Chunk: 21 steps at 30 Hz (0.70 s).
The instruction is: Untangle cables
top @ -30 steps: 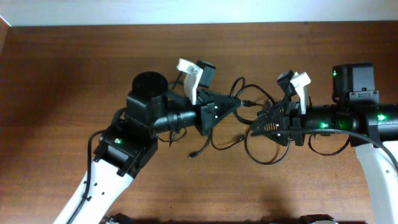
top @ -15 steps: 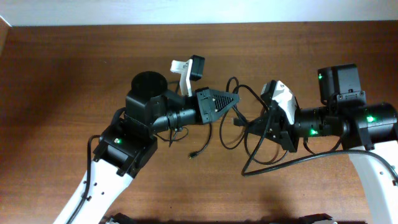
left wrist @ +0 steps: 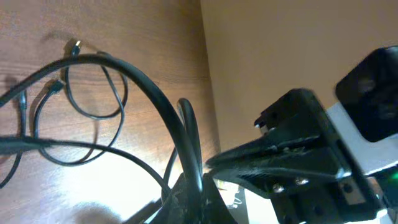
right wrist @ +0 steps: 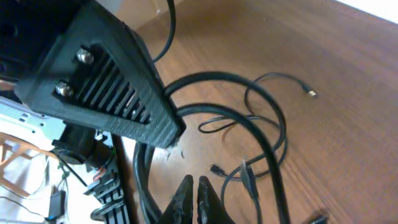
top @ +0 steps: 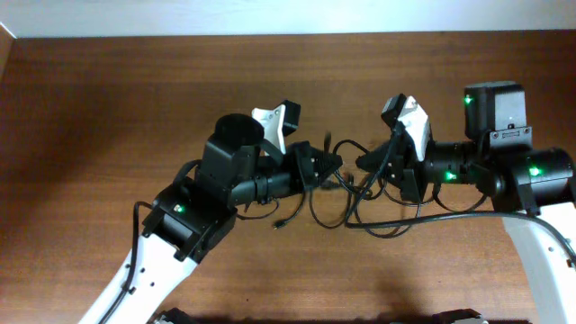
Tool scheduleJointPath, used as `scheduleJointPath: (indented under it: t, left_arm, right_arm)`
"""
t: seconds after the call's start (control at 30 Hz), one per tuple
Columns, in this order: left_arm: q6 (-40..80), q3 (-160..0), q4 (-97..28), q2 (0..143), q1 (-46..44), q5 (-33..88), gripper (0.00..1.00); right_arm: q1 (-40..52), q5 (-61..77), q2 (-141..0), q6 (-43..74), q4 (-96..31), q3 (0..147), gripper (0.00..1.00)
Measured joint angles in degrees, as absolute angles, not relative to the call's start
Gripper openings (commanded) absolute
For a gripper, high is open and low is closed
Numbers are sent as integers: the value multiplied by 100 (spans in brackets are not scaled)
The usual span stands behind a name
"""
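My right gripper needs to open its shut, empty fingers, which are beside the black cable arching from my left gripper, and take that cable's loop (right wrist: 265, 146).
Thin black cables (top: 346, 202) lie in tangled loops on the wooden table between my two arms. My left gripper (top: 335, 166) points right and is shut on a black cable (left wrist: 158, 106), which arches up out of its jaws (left wrist: 189, 190). My right gripper (top: 362, 164) points left, tip to tip with the left one. Its fingers (right wrist: 194, 183) are shut, and no cable shows between the tips. Cable loops (right wrist: 249, 121) pass on both sides of them. A small plug (top: 281, 223) lies loose below the left gripper.
The table's far edge and a pale wall (top: 288, 18) run along the top. A thicker black cable (top: 423, 218) trails from the tangle toward the right arm (top: 504, 171). The left arm's body (top: 193, 216) covers the table's lower left.
My right gripper has gone from open to shut and swung up toward the left gripper's tip. The left arm moved down a little, carrying its cable along.
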State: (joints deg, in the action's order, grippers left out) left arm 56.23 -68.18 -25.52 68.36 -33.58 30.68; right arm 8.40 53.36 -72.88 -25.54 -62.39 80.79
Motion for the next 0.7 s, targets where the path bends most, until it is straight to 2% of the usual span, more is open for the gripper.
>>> scheduleJointPath:
  t: [0.07, 0.13, 0.17, 0.2, 0.27, 0.47, 0.5, 0.63, 0.7]
  left_arm:
    - [5623, -6818, -2458, 6836, -3358, 3065, 0]
    - [5625, -6818, -2447, 6836, -3358, 3037, 0]
    - [5664, -6818, -2445, 6836, -3358, 2995, 0]
    - [5712, -6818, -2445, 6836, -3358, 2952, 0]
    - [5815, -6818, -2449, 6836, -3358, 2884, 0]
    - [6191, -6818, -2467, 6836, -3358, 2827, 0]
    - [6228, -6818, -2464, 6836, -3358, 2853, 0]
    - [6488, -6818, -2445, 6836, -3358, 2961, 0]
    - [6652, -6818, -2443, 6836, -3358, 2978, 0]
  right_arm:
    - [840, 5133, -7290, -2521, -6464, 8079, 5]
    - [840, 4950, -7290, -2521, -6663, 8079, 13]
    - [840, 4877, -7290, -2569, -6796, 8079, 18]
    - [840, 4818, -7290, -2733, -7028, 8082, 29]
    - [840, 4790, -7290, -3177, -7345, 8082, 44]
    - [840, 4807, -7290, -4093, -7631, 8084, 43]
    - [840, 4810, -7290, -4106, -7631, 8082, 33]
    - [840, 4827, -7295, -4198, -7677, 8079, 30]
    - [840, 4829, -7338, -4206, -7719, 8079, 23]
